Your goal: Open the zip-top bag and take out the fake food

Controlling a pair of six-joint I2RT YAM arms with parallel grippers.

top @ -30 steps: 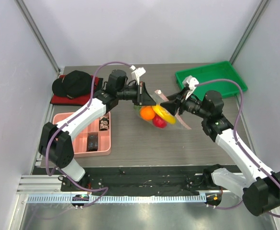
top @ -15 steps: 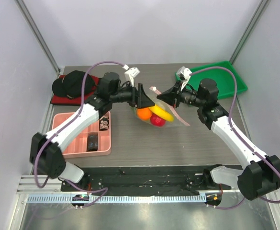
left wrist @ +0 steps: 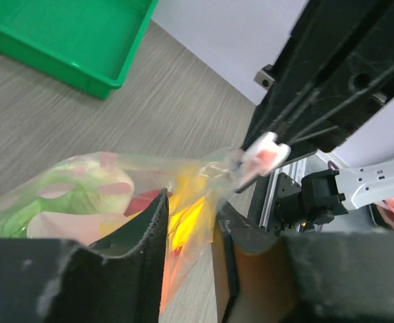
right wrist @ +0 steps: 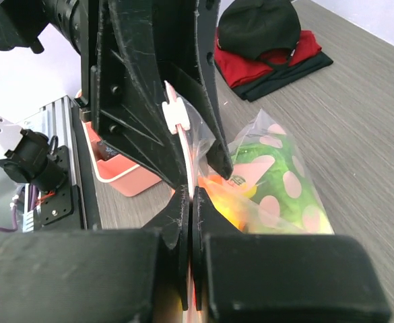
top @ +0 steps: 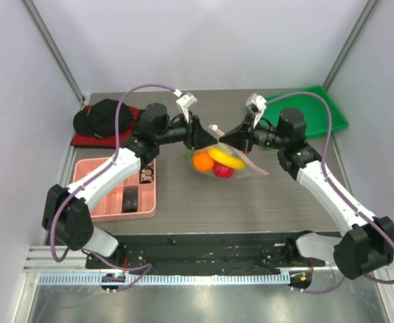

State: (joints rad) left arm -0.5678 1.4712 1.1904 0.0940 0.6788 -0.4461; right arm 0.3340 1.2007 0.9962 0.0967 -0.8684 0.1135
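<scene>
The robot's right gripper pinches the bag's pink top edge short of the white slider, so it should open, move along and grip the slider itself (right wrist: 176, 116).
The zip-top bag (top: 213, 161) hangs between my two grippers over the table's middle. It holds the fake food: a yellow banana (top: 227, 159), an orange (top: 203, 161), a red fruit (top: 223, 171) and a green cabbage (right wrist: 271, 168). My right gripper (top: 234, 139) is shut on the bag's pink top edge, as the right wrist view (right wrist: 191, 192) shows. My left gripper (top: 198, 134) faces it, jaws a little apart, with bag film (left wrist: 82, 182) in the gap (left wrist: 188, 202). The white slider (left wrist: 264, 149) sits just past my left fingertips, and also shows in the right wrist view (right wrist: 175, 111).
A pink compartment tray (top: 89, 165) with small dark items lies at the left. A black cap on red cloth (top: 102, 118) is at the back left. A green tray (top: 304, 108) stands at the back right. Grey walls close in both sides.
Both grippers have drawn closer together and shifted slightly left and back with the bag. My right gripper has closed, so its fingers now look narrow from above.
</scene>
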